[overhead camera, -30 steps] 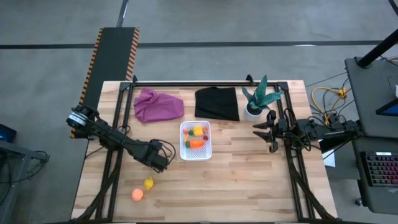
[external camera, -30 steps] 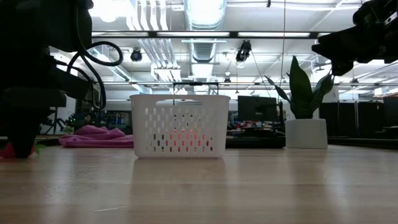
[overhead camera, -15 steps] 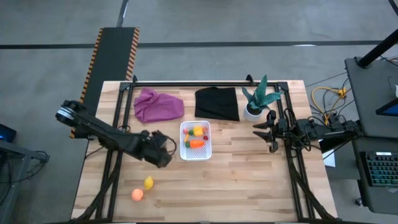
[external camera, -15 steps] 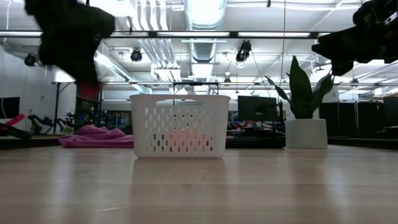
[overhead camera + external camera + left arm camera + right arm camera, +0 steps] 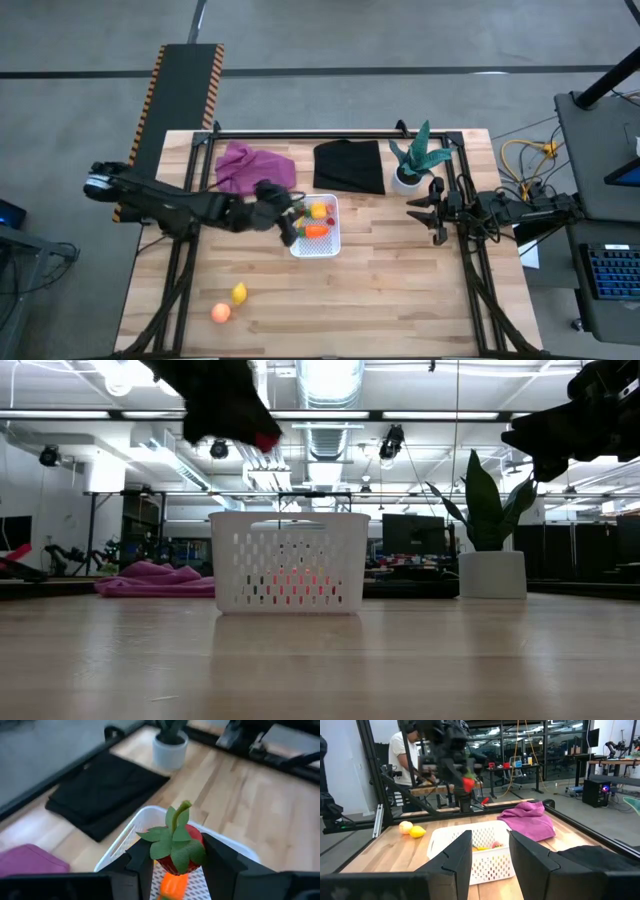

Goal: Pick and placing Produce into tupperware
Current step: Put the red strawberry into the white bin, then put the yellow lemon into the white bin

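Note:
Next, my left gripper puts the strawberry down beside the orange carrot in the white tupperware (image 5: 305,222).
A red strawberry (image 5: 182,851) with green leaves hangs above the left rim of the white tupperware (image 5: 316,251), with my left gripper (image 5: 290,222) shut on it. The tupperware (image 5: 288,560) stands mid-table and holds an orange carrot (image 5: 317,231), a yellow bell pepper (image 5: 318,210) and small red berries. A lemon (image 5: 239,294) and an orange peach (image 5: 220,312) lie on the table near its front left. My right gripper (image 5: 420,213) waits open at the table's right side, nothing between its fingers. My left gripper pinches the strawberry's red body (image 5: 195,840) between its two fingers, one on each side. It comes slanting down from the table's left. The strawberry is lifted clear, its green leaves (image 5: 172,837) facing up toward the gripper.
A purple cloth (image 5: 255,168) and a black cloth (image 5: 349,165) lie behind the tupperware. A potted plant (image 5: 415,160) stands at the far right, near my right gripper. A person (image 5: 402,750) stands beyond the table's left side. Bare wood lies in front of the tupperware.
My left gripper has risen from the table near the loose lemon and gone toward the far edge and right, up to the tupperware's left rim. It has tipped from pointing down to slanting forward. The strawberry has been lifted clear of the table with it.

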Controlling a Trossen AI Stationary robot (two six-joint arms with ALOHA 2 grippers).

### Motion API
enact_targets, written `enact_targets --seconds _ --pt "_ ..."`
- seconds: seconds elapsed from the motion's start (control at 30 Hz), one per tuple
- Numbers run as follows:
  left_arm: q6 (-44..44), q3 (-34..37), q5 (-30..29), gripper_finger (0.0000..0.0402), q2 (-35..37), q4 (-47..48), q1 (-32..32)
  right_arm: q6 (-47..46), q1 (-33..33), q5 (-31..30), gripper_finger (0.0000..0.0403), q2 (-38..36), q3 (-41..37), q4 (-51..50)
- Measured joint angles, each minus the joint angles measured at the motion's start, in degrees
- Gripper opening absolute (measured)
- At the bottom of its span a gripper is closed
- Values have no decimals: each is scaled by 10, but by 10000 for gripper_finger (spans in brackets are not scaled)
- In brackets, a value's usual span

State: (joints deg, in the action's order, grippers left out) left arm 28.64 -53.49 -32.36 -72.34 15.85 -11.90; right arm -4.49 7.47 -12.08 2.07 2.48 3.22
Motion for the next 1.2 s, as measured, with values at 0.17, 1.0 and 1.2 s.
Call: enact_targets --seconds 0.17,1.0,1.2 --pt "-6 -2 49 113 -78 -28 55 0 0 0 123 0 0 0" --pt "-25 -16 77 161 -173 37 97 0 0 0 123 0 0 -27" --pt "-40 -18 77 222 -180 37 97 0 0 0 123 0 0 -26"
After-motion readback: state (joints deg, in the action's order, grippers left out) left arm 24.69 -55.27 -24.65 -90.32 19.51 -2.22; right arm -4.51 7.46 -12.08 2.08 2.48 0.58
